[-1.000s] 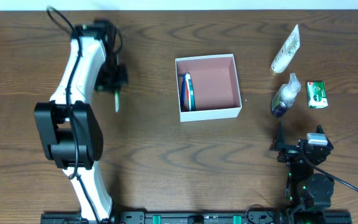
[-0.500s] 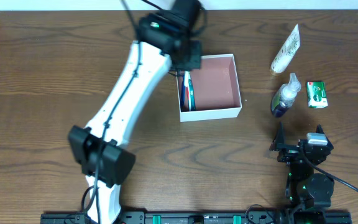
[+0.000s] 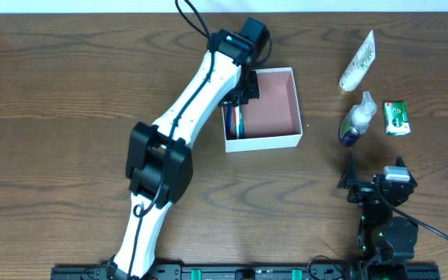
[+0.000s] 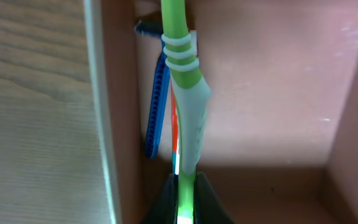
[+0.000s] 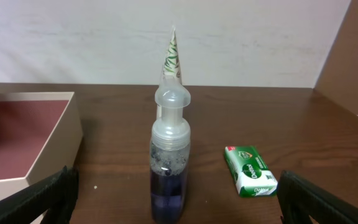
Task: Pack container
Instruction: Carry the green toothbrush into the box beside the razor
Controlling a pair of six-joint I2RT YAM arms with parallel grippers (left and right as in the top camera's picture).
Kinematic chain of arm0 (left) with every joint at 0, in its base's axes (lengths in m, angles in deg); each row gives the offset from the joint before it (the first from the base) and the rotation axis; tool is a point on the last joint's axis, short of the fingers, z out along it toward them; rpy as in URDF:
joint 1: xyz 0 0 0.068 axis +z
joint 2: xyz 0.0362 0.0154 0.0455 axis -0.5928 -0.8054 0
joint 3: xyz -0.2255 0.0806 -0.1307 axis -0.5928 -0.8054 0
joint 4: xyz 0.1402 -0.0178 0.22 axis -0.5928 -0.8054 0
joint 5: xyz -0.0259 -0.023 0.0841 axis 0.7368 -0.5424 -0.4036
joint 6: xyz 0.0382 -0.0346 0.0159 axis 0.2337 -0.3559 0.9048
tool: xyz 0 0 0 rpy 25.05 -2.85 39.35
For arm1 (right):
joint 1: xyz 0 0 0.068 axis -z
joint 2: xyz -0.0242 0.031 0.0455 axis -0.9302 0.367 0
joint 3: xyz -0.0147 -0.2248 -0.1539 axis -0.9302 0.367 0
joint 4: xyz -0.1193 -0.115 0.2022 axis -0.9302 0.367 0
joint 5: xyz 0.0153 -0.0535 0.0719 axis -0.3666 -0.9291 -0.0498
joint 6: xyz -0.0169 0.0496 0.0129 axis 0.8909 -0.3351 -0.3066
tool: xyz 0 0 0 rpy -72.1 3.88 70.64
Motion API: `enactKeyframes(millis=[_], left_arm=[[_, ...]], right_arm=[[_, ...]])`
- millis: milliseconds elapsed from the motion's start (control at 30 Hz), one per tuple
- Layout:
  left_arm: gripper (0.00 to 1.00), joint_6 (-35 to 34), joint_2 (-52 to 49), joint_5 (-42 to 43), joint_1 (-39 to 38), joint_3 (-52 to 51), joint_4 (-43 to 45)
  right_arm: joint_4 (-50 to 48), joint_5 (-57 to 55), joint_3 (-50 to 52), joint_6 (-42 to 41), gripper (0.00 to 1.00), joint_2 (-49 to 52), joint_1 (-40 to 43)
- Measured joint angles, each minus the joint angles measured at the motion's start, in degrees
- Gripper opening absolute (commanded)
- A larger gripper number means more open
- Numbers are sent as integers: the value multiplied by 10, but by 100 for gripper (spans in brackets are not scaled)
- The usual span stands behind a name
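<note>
The robot's left gripper holds the toothbrush low on the handle, with its head end sticking up at the back of the container, so it should take a new grip nearer the toothbrush's head [image 4: 179,53].
The container [image 3: 280,109] is a square white box with a pink-brown inside, at the table's middle back; it also shows in the left wrist view [image 4: 272,93] and the right wrist view [image 5: 23,137]. My left gripper [image 3: 242,92] is over its left side, shut on a green toothbrush [image 4: 184,106] that points into the box. A blue and red item [image 4: 159,99] lies against the left wall. My right gripper [image 3: 376,187] rests open and empty at the front right. A pump bottle [image 3: 356,121], a green soap box [image 3: 396,117] and a white tube [image 3: 358,64] lie right of the container.
In the right wrist view the pump bottle [image 5: 169,162] stands straight ahead of the open fingers, the soap box [image 5: 251,171] to its right, the tube [image 5: 171,56] behind it. A white wall runs along the table's back edge.
My left arm has swung from the far left to the container with the green toothbrush, and now holds it over the box's left side. The right arm has not moved.
</note>
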Motion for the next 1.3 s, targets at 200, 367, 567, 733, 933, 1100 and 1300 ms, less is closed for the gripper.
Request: enactKeyframes(millis=[200,367,567,733,933,1100,1300], left_arm=[[6,-3,-15,4,0,-2,0],[8,-5,-15,4,0,-2,0],[10,-7,-15,4,0,-2,-4],[11,-6,-15,4,0,-2,-9],[15,-1,-15,4,0,-2,-9],[21,0,-15,4,0,-2,-9],[22,5,-15,4,0,-2,-9]], right_arm=[[0,0,0,0,99,0,0],[0,0,0,0,99,0,0],[0,0,0,0,99,0,0],[0,0,0,0,99,0,0],[0,0,0,0,99,0,0],[0,0,0,0,99,0,0],[0,0,0,0,99,0,0]])
